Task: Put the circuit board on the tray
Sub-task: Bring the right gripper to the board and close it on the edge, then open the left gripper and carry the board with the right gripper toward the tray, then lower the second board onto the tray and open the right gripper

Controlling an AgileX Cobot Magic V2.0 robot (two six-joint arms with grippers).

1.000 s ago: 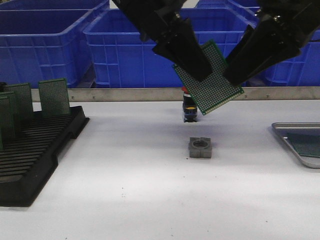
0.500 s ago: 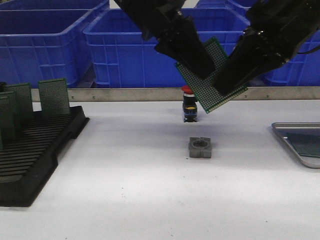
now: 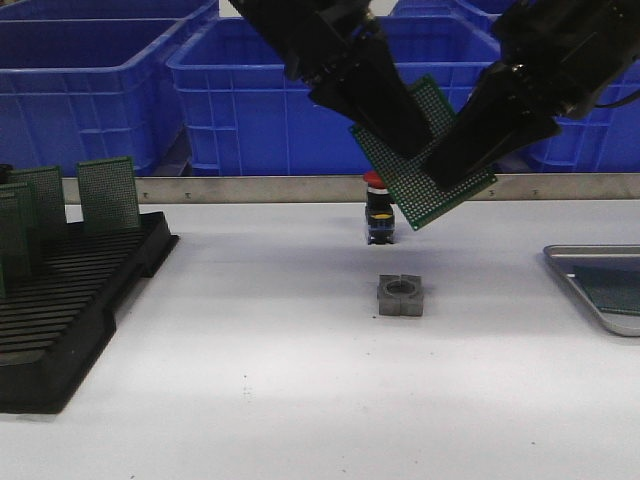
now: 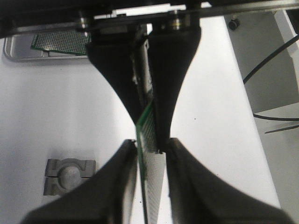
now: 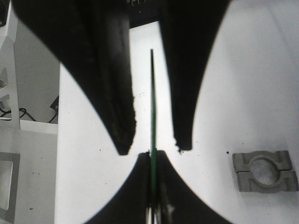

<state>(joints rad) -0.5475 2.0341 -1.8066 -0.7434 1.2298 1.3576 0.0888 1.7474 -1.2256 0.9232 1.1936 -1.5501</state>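
Note:
The robot's right gripper should release the circuit board partly over the other green board in the grey metal tray (image 3: 617,297).
The green perforated circuit board (image 3: 432,198) hangs tilted in the air above the middle of the table, between both arms. My right gripper (image 5: 153,156) is shut on its edge, the board (image 5: 152,88) running edge-on out of the fingers. My left gripper (image 4: 150,145) stands open around the same board (image 4: 145,125), a gap showing on each side. In the front view the left gripper (image 3: 408,138) comes in from the upper left and the right gripper (image 3: 447,168) from the upper right. The grey metal tray (image 3: 562,254) lies at the right edge with another green board in it.
A black slotted rack (image 3: 70,310) with upright green boards (image 3: 108,195) stands at the left. A grey metal clamp block (image 3: 401,296) and a red-capped button (image 3: 377,208) sit under the held board. Blue bins (image 3: 250,100) line the back behind a metal rail.
My right gripper has moved in from the right and shut on the board. The board has shifted slightly up, and the left gripper's fingers now stand apart from it.

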